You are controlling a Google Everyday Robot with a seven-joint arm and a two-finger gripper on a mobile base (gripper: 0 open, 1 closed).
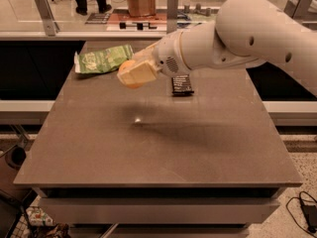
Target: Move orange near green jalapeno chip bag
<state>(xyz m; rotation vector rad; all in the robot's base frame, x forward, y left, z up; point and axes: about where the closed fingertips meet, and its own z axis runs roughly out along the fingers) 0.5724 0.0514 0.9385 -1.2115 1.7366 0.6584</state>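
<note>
The robot's gripper needs to release the orange on the table (128, 69), against the end of the green jalapeno chip bag that is nearest the black wrapper. The orange is still held above the table.
My gripper (132, 74) is shut on the orange (127, 67), holding it in the air above the table, just right of the green jalapeno chip bag (103, 59). The bag lies flat at the table's far left corner. Only the top and a sliver of the orange's underside show between the cream fingers (139, 72). The white arm (233, 33) reaches in from the right.
A small black snack bar wrapper (182, 85) lies on the brown table (148, 143) below the arm's wrist. Behind the table is a glass rail with posts (172, 4), a cardboard box and a standing person.
</note>
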